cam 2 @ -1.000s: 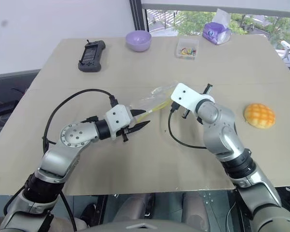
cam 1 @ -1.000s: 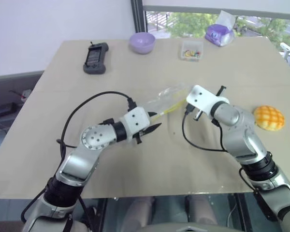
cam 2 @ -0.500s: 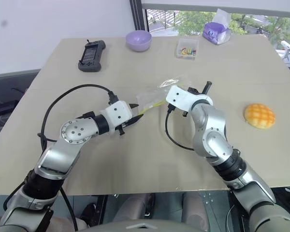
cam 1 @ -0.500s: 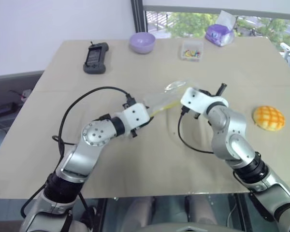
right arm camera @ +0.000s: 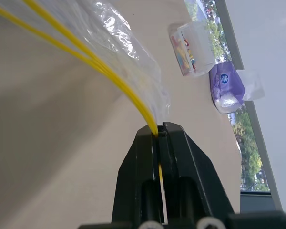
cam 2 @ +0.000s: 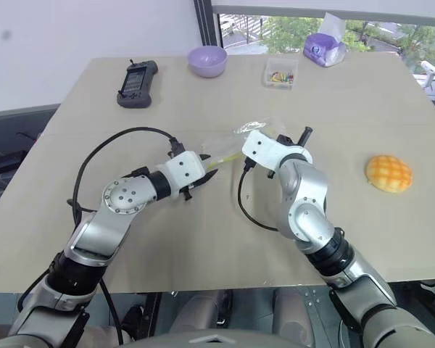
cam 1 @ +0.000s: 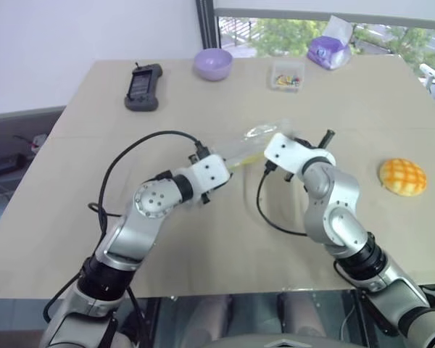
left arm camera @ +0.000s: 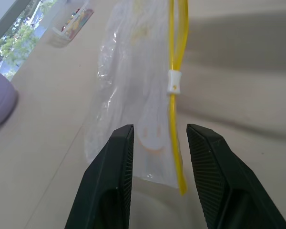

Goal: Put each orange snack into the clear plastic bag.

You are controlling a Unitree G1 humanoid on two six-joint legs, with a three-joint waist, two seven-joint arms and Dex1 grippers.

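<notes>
I am pinching the far end of the bag's zip shut with my right gripper, so I should hold the zip's slider end with my left gripper while my right gripper takes the part [left arm camera: 177,59] beside it.
The clear plastic bag [left arm camera: 128,81] hangs stretched between my two grippers above the middle of the table. My right gripper [right arm camera: 159,132] is shut on the bag's yellow zip strip [right arm camera: 86,57]. At the other end my left gripper [left arm camera: 157,138] is open, and the bag's corner and the tip of the strip sit between its black fingers [left arm camera: 112,162]. One orange snack [cam 1: 402,176], a domed bun with a criss-cross top, lies on the table to the right of my right arm, apart from both grippers.
Along the far edge stand a purple bowl [cam 1: 213,63], a black handheld device [cam 1: 143,85], a small clear box of coloured bits [cam 1: 287,75] and a purple tissue pack [cam 1: 328,51]. A black cable loops out from each wrist over the table.
My left gripper has moved forward onto the bag's near end, which now sits between its fingers. My right wrist has rolled, still holding the zip strip.
</notes>
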